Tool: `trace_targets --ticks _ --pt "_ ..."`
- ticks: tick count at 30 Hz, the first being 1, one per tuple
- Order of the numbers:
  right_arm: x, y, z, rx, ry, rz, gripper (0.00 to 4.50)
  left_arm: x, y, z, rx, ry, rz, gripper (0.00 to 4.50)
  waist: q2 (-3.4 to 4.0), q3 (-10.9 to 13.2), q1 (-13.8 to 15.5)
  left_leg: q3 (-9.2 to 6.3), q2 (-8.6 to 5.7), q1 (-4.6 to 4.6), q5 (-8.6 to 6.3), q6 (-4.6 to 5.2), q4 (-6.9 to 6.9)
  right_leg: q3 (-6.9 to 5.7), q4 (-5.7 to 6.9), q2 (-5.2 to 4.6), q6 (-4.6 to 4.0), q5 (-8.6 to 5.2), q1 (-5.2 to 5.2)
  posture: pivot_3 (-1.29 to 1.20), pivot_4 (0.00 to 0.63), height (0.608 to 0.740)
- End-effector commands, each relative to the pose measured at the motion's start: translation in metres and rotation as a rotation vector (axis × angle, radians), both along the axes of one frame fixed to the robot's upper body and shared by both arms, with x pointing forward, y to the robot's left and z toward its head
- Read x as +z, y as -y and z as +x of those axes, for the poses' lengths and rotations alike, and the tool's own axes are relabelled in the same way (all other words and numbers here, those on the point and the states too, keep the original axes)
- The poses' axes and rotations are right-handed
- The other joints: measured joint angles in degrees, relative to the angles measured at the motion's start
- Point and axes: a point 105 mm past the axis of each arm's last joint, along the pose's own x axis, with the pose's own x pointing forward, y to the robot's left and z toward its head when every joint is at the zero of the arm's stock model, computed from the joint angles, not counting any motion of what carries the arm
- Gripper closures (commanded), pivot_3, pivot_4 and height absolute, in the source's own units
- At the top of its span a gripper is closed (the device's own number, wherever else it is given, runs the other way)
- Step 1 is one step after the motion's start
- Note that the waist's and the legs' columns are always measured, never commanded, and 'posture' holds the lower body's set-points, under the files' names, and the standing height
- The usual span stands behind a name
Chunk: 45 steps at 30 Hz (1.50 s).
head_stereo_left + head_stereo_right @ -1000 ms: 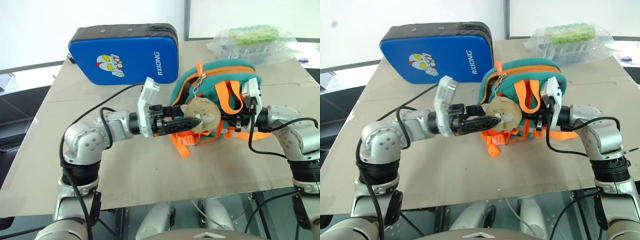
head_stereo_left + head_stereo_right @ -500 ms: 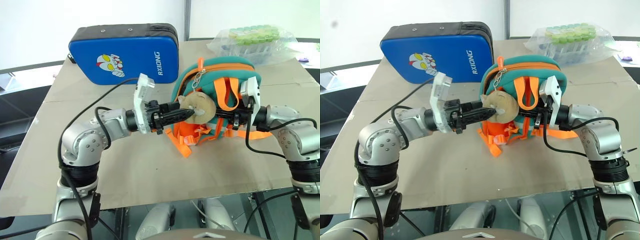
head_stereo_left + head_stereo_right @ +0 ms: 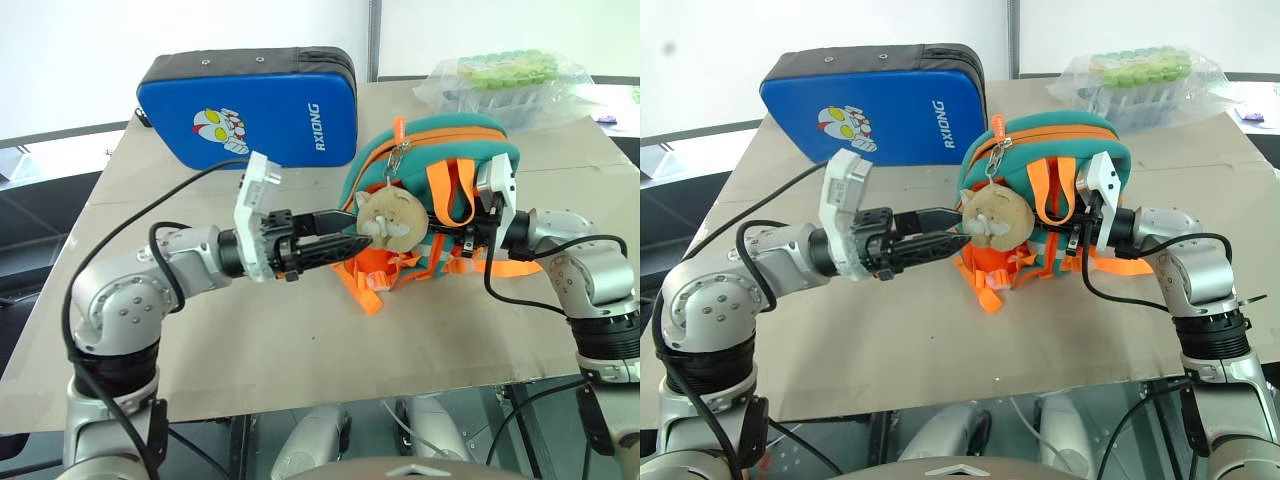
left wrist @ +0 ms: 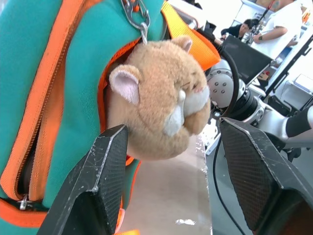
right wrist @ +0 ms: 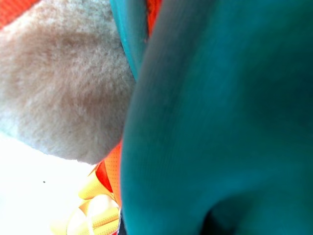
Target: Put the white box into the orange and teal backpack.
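The zipper gapes near its end and the plush charm hangs beyond the robot's open fingers, so next the left gripper takes the charm's body (image 4: 156,117) and pulls it down.
The orange and teal backpack (image 3: 440,140) stands upright in the middle of the table, its zipper along the top. A tan plush charm (image 3: 388,218) hangs from the zipper pull on its front. My left gripper (image 3: 345,232) points level at the charm from the left, open, with the plush just beyond its fingertips (image 4: 110,147) and nothing between them. My right gripper (image 3: 468,235) is pressed into the backpack's right side among the orange straps, shut on the bag. The right wrist view is close up against teal fabric (image 5: 220,122) and plush. The white box is out of view.
A large blue padded case (image 3: 250,105) with a cartoon figure stands at the back left. A clear bag of green items (image 3: 505,80) lies at the back right. Bare brown tabletop (image 3: 300,340) runs to the near edge.
My left gripper has drawn back to the left, off the plush charm, which now hangs free facing me. The backpack stands more upright. The right gripper has kept its place.
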Motion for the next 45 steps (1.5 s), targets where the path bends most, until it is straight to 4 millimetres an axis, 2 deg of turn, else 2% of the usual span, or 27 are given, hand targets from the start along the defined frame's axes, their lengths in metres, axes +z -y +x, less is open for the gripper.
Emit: trace_targets --ticks 1,5,11,14,16,17,18,19,20,23,27,29,31,33,35,38,42,44,45 --pt "0.006 -0.002 -0.003 0.011 0.022 0.003 4.5 0.009 0.001 -0.005 -0.019 0.022 -0.004 1.5 0.0 0.0 0.0 0.01 0.0 0.0 0.0 0.0 0.0 0.0 0.0 0.0 0.0 0.0 0.0 0.0 0.15 0.74" --pt "0.008 -0.005 -0.007 0.03 0.023 0.011 4.5 -0.007 0.011 0.006 0.003 -0.022 0.048 1.5 0.0 0.0 0.0 0.01 0.0 0.01 0.0 0.0 0.0 0.01 0.0 0.0 0.0 0.0 0.01 0.0 0.15 0.74" --pt "0.009 -0.007 -0.01 0.035 0.024 0.011 4.5 -0.01 0.029 0.026 0.049 -0.04 0.018 1.5 0.0 0.0 0.0 0.01 0.0 0.0 0.0 0.0 0.01 0.0 0.0 0.0 0.0 0.01 0.01 0.0 0.15 0.74" --pt "0.009 -0.006 -0.01 0.032 0.022 0.008 4.5 -0.008 0.034 0.028 0.046 -0.051 -0.016 2.28 0.0 0.0 -0.1 0.02 0.0 0.0 0.0 0.0 -0.01 0.01 0.0 0.0 0.0 0.01 -0.01 0.0 0.15 0.74" --pt "0.009 -0.006 -0.011 0.03 0.021 0.008 4.5 -0.009 0.035 0.026 0.034 -0.051 -0.019 3.25 0.0 0.0 -0.1 0.01 0.0 0.0 0.0 0.0 -0.01 0.0 0.0 0.01 0.0 0.01 -0.01 0.0 0.15 0.74" --pt "0.009 -0.006 -0.011 0.028 0.02 0.009 4.5 -0.009 0.035 0.025 0.034 -0.049 -0.022 3.51 0.0 0.0 0.0 0.01 0.0 0.0 0.0 0.0 0.0 0.0 0.0 0.0 0.0 0.01 -0.01 0.0 0.15 0.74" --pt "0.009 -0.006 -0.011 0.024 0.02 0.01 4.5 -0.009 0.034 0.025 0.037 -0.047 -0.026 4.01 0.0 0.0 0.0 0.01 0.0 0.0 0.0 0.0 0.0 0.0 0.0 0.0 0.0 0.01 -0.01 0.0 0.15 0.74" --pt "0.008 -0.005 -0.01 0.019 0.019 0.01 4.5 -0.009 0.033 0.025 0.041 -0.042 -0.03 4.31 0.0 0.0 0.0 0.02 0.0 0.0 0.0 0.0 0.01 0.0 0.0 0.0 0.0 0.01 0.0 0.0 0.15 0.74" --pt "0.008 -0.005 -0.009 0.008 0.02 0.011 4.5 -0.008 0.03 0.024 0.047 -0.033 -0.042 4.44 0.0 0.0 0.0 0.02 0.0 0.0 0.0 0.0 0.01 0.01 0.0 0.0 0.0 0.01 0.0 0.0 0.15 0.74" --pt "0.01 -0.001 -0.001 -0.047 0.023 0.019 4.5 0.001 0.019 0.02 0.053 0.002 -0.091 4.44 0.0 0.0 -0.1 0.03 0.0 0.0 0.0 0.0 0.0 0.02 0.0 0.0 0.0 0.01 -0.01 0.0 0.15 0.74" --pt "0.03 0.022 0.037 -0.294 0.059 0.129 4.5 0.017 -0.023 0.023 0.141 0.051 -0.125 4.44 0.01 0.0 -0.5 0.09 0.04 0.04 0.0 -0.01 -0.02 0.01 0.05 0.08 -0.02 0.02 -0.05 0.0 0.15 0.74" --pt "0.037 0.028 0.047 -0.354 0.059 0.167 4.5 0.021 -0.036 0.024 0.168 0.056 -0.129 4.44 0.04 0.0 -0.2 0.14 0.07 0.09 0.02 -0.04 -0.02 0.02 0.1 0.11 -0.07 0.04 -0.06 0.0 0.15 0.74" --pt "0.047 0.043 0.062 -0.457 0.045 0.249 4.5 0.021 -0.058 0.029 0.234 0.021 -0.149 4.44 0.03 0.0 0.0 0.11 0.07 0.07 0.02 -0.05 -0.02 0.0 0.06 0.1 -0.07 0.04 -0.04 0.0 0.15 0.74" --pt "0.054 0.056 0.074 -0.541 0.028 0.322 4.5 0.009 -0.074 0.032 0.296 -0.034 -0.138 4.44 0.03 0.0 -0.2 0.13 0.06 0.06 0.02 -0.04 -0.02 0.0 0.03 0.11 -0.07 0.05 -0.04 0.0 0.15 0.74" --pt "0.06 0.065 0.083 -0.604 0.005 0.388 4.5 -0.014 -0.083 0.034 0.35 -0.11 -0.119 4.44 0.04 0.0 -0.3 0.13 0.05 0.06 0.02 -0.04 -0.07 0.0 -0.01 0.1 -0.08 0.05 -0.05 0.0 0.15 0.74" --pt "0.068 0.073 0.09 -0.666 -0.014 0.466 4.5 -0.063 -0.093 0.031 0.427 -0.252 -0.051 4.44 0.08 0.0 -0.4 0.09 0.07 0.07 0.02 -0.04 -0.13 -0.03 -0.08 0.12 -0.08 0.05 -0.06 0.0 0.15 0.74" --pt "0.079 0.081 0.095 -0.713 -0.037 0.554 4.5 -0.14 -0.106 0.025 0.586 -0.462 0.081 4.44 0.08 0.0 -0.4 0.12 0.07 0.07 0.02 -0.04 -0.16 0.01 -0.08 0.11 -0.08 0.05 -0.06 0.0 0.15 0.74" --pt "0.083 0.083 0.094 -0.721 -0.045 0.585 4.5 -0.162 -0.109 0.029 0.665 -0.506 0.117 4.44 0.14 -0.1 0.0 0.11 0.06 0.09 0.02 -0.04 -0.11 0.0 -0.07 0.1 -0.09 0.05 -0.02 0.0 0.15 0.74" --pt "0.084 0.085 0.094 -0.73 -0.048 0.593 4.5 -0.167 -0.105 0.034 0.69 -0.5 0.117 4.44 0.12 -0.1 0.1 0.09 0.06 0.07 0.02 -0.04 -0.09 -0.01 -0.06 0.1 -0.13 0.08 -0.02 0.0 0.15 0.74"
